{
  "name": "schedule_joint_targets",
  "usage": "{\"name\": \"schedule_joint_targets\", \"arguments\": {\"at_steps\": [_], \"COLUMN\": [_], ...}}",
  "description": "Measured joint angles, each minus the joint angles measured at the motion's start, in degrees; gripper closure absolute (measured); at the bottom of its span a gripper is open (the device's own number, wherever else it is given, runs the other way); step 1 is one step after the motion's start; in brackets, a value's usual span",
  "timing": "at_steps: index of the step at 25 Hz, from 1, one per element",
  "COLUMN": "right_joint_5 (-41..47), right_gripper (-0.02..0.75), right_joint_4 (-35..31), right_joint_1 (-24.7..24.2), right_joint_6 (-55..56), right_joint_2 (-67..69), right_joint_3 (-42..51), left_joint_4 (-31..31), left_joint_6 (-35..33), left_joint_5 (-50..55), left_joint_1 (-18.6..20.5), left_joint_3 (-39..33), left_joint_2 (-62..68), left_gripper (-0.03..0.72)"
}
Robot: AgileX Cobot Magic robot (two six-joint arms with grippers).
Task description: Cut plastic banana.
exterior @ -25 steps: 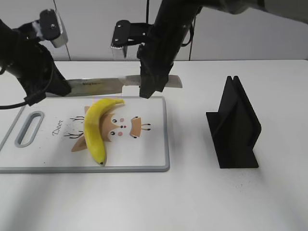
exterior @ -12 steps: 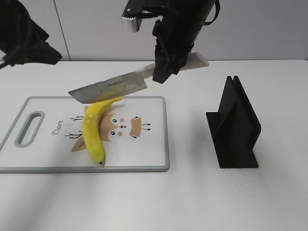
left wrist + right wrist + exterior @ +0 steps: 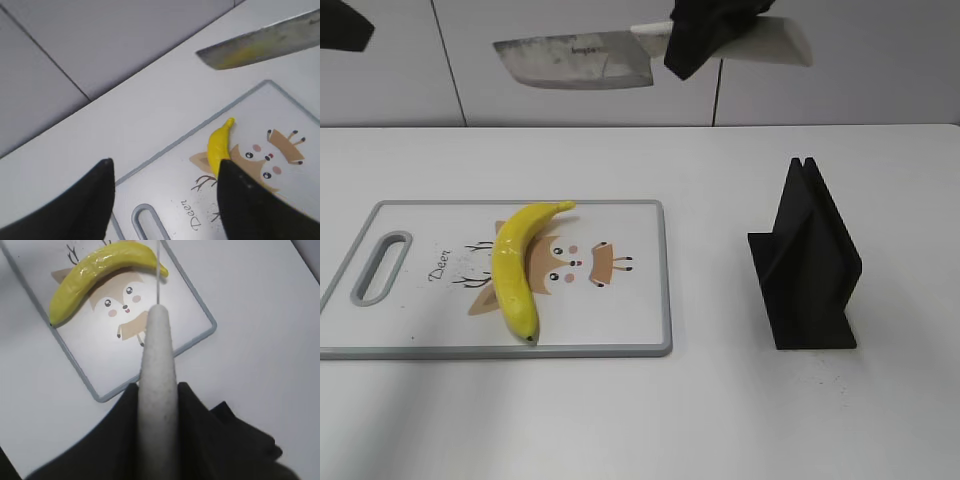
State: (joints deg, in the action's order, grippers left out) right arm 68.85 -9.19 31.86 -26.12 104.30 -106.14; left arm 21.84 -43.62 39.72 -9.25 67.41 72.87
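Next, I release the knife from my right gripper in the slot [image 3: 828, 226] between the upright panels of the black knife stand. The knife is high above the board's far edge now.
The plastic banana [image 3: 517, 268] lies whole on the white cutting board [image 3: 640, 300], over the deer print. My right gripper [image 3: 705, 35] is shut on the pale handle of a cleaver-style knife [image 3: 575, 60] and holds it level, high above the board's far edge. In the right wrist view the gripper [image 3: 157, 386] clamps the handle [image 3: 157, 340], with the banana [image 3: 100, 270] and board [image 3: 100, 360] far below. My left gripper [image 3: 164, 167] is open and empty, high above the board's [image 3: 175, 187] handle end. The banana [image 3: 218, 145] and the knife blade [image 3: 265, 45] show beyond it.
A black upright knife stand [image 3: 810, 265] sits on the white table to the right of the board. The board has a grey-rimmed handle slot [image 3: 380, 265] at its left end. A grey wall runs behind the table.
My right gripper has lifted the knife from just above the banana's far tip to the top of the view. My left arm has risen up and left, nearly out of the exterior view.
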Motion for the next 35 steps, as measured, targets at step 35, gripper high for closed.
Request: {"name": "schedule_joint_targets", "arguments": {"at_steps": [35], "right_joint_5": [-30.73], "right_gripper": [0.559], "right_joint_4": [16.03], "right_joint_1": [-8.37], "right_joint_6": [49.93], "right_joint_2": [-31.9], "right_joint_3": [57.78], "left_joint_4": [-22.39], "left_joint_6": [36.73], "left_joint_5": [14.92], "left_joint_1": [0.0], "left_joint_3": [-36.27], "left_joint_2": [-56.97], "left_gripper": [0.099]}}
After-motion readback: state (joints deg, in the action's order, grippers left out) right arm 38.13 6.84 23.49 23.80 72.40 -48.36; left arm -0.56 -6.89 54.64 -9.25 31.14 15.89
